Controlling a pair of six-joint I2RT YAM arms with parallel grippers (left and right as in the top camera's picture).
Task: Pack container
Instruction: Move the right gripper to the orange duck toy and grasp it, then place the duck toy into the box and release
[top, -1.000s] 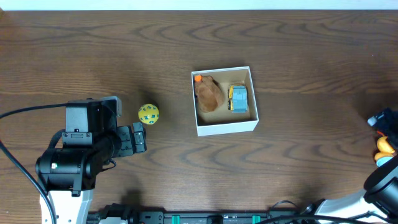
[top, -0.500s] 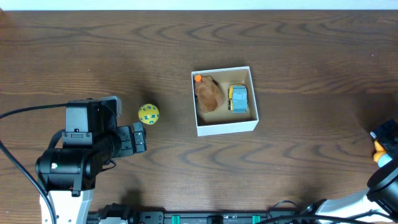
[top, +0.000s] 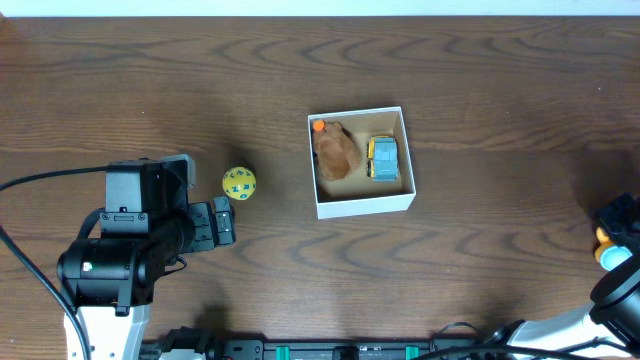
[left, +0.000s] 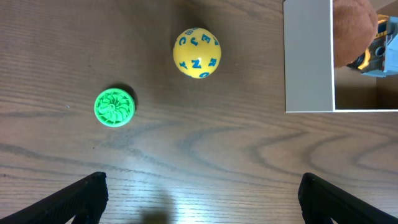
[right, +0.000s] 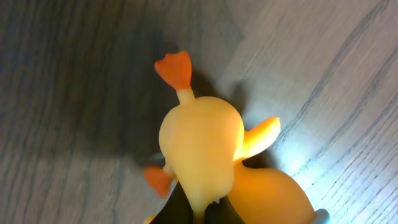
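Next, my right hand sets the yellow rubber duck down in the container between the toy car and the container's near side (top: 384, 190).
The container (top: 362, 205), a white-walled box with a tan inside, sits mid-table and holds a brown plush toy (top: 336, 152) and a blue and yellow toy car (top: 383, 158). Its white wall (left: 308, 56) fills the upper right of the left wrist view. My left gripper (top: 222, 222) stands open over bare wood (left: 202, 199), just short of a yellow lettered ball (left: 196, 53) and a green disc (left: 114, 107). At the table's far right edge my right gripper (top: 615, 235) is shut on a soft yellow toy with orange feet (right: 202, 149), pinched between the dark fingers (right: 180, 208).
An orange rounded piece (right: 273, 196) is part of the yellow toy on the right. The yellow ball (top: 238, 184) lies left of the container, beside the bulky left arm (top: 130, 240). Cables run along the table's near edge.
My right gripper has closed from wide open onto the yellow toy and shifted slightly toward the near right edge. The left arm, ball and container have not moved.
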